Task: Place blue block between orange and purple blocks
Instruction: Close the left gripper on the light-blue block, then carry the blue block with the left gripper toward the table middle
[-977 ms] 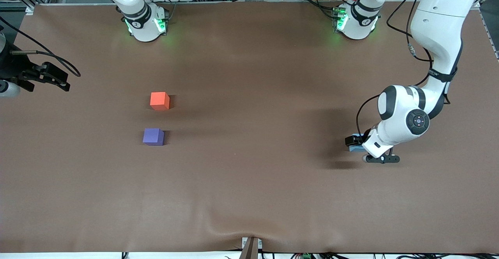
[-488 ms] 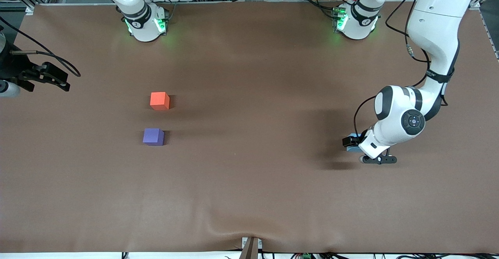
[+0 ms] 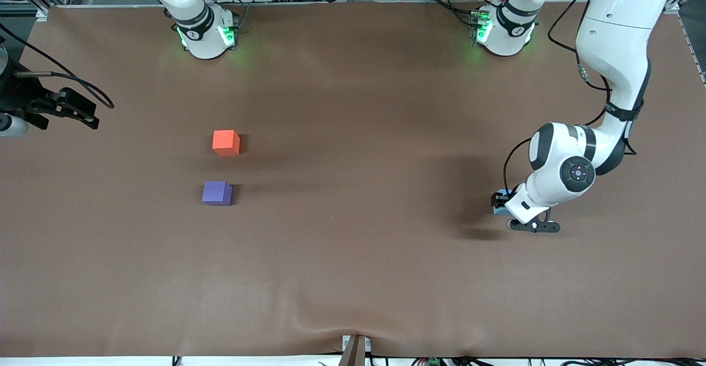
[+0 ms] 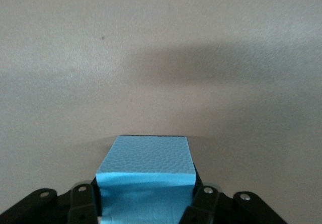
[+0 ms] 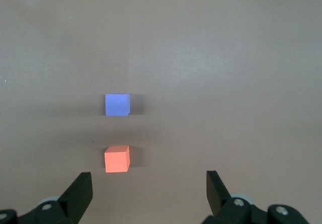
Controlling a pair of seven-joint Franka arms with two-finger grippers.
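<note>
The blue block, now held low over the table, will be dropped by my left gripper from a little height onto bare table (image 3: 326, 151) near the middle, in line with the orange block.
The blue block (image 3: 500, 209) is a light sky-blue cube held between the fingers of my left gripper (image 3: 503, 203), low over the table at the left arm's end. In the left wrist view the block (image 4: 146, 163) fills the space between the jaws of the left gripper (image 4: 143, 204). The orange block (image 3: 225, 142) and the purple block (image 3: 217, 193) sit toward the right arm's end with a gap between them, the purple one nearer the front camera. My right gripper (image 3: 83, 115) waits open and empty at that end. Its wrist view shows the right gripper (image 5: 148, 191), the orange block (image 5: 116, 159) and the purple block (image 5: 117, 104).
The brown table cover (image 3: 353, 256) has a wrinkle at its front edge near a small stand (image 3: 354, 349). Both arm bases stand along the table's back edge.
The left arm's wrist has shifted and turned a little, with the blue block still held. The right arm and the orange and purple blocks have not moved.
</note>
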